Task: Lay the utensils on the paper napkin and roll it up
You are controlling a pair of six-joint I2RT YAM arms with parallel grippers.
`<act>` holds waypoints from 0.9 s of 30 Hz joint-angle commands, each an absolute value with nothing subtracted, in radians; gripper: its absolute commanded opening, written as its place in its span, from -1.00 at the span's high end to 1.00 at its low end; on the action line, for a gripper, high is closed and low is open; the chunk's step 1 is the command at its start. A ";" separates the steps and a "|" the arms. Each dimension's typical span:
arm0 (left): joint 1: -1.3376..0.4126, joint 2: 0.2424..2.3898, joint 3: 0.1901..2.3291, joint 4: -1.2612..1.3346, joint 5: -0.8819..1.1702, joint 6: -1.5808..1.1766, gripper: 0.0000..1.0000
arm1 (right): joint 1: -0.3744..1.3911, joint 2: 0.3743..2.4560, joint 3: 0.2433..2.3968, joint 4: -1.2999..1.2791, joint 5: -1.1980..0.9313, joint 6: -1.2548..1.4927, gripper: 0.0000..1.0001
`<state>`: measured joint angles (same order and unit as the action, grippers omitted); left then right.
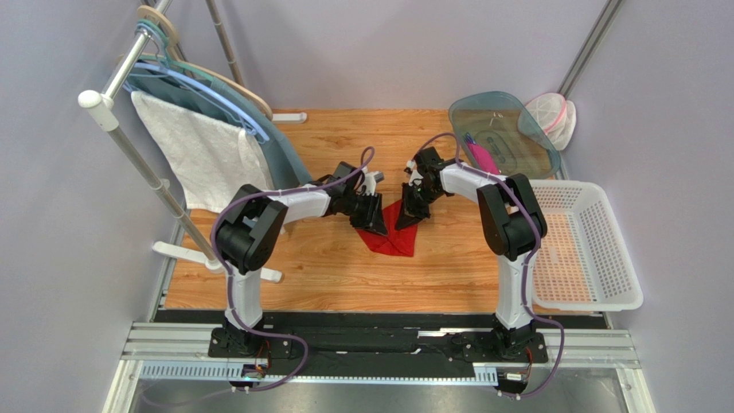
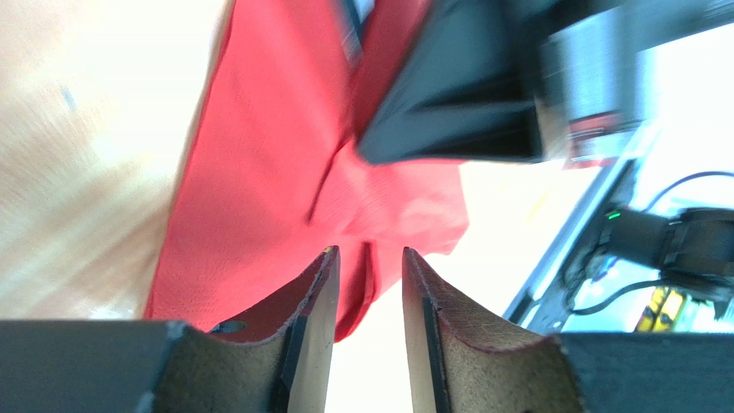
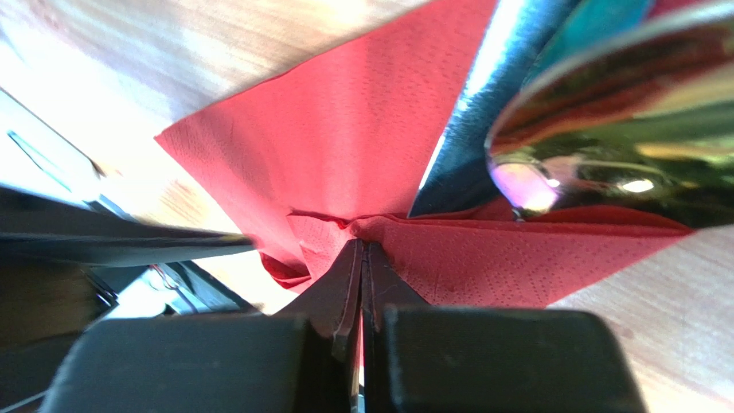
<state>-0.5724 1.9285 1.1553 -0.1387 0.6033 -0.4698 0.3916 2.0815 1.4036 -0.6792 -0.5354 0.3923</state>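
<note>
The napkin fold's loose end lies beyond my open left fingers, so next my left gripper reaches in, pinching the fold (image 2: 357,182) close beside my right gripper.
The red paper napkin (image 1: 394,243) lies crumpled on the wooden table between both grippers. In the right wrist view it (image 3: 345,146) is folded up over the utensils: a shiny spoon bowl (image 3: 603,138) and a flat silver blade (image 3: 482,112) lie on it. My right gripper (image 3: 363,245) is shut, pinching a fold of the napkin at its tips. My left gripper (image 2: 369,251) is open with a narrow gap, a napkin (image 2: 258,172) edge lying just beyond its fingertips and nothing clamped. From above, the left gripper (image 1: 372,217) and right gripper (image 1: 408,213) nearly touch and hide the utensils.
A white towel (image 1: 202,155) hangs on a rack at the left. A tinted clear bin (image 1: 504,138) with a pink item stands at the back right, with a mesh bag (image 1: 551,116) behind it. A white basket (image 1: 581,245) sits at the right edge.
</note>
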 commanded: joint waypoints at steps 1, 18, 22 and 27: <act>-0.563 1.830 1.137 0.075 0.679 -0.509 0.17 | 0.397 2.141 1.399 -0.710 -0.471 0.243 1.00; -0.615 2.009 1.086 0.333 0.652 -0.759 0.58 | 0.360 2.221 1.470 -0.773 -0.606 0.094 1.00; -0.615 2.035 1.080 0.319 0.638 -0.785 0.72 | 0.354 2.226 1.488 -0.781 -0.603 0.080 1.00; -0.615 2.075 1.085 0.270 0.588 -0.807 0.84 | 0.342 2.229 1.517 -0.798 -0.620 0.077 1.00</act>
<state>-0.6182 2.0464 1.0580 0.2806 0.6369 -0.7734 0.3489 2.1792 1.5047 -0.7837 -0.7158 0.1371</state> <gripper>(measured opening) 0.104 0.006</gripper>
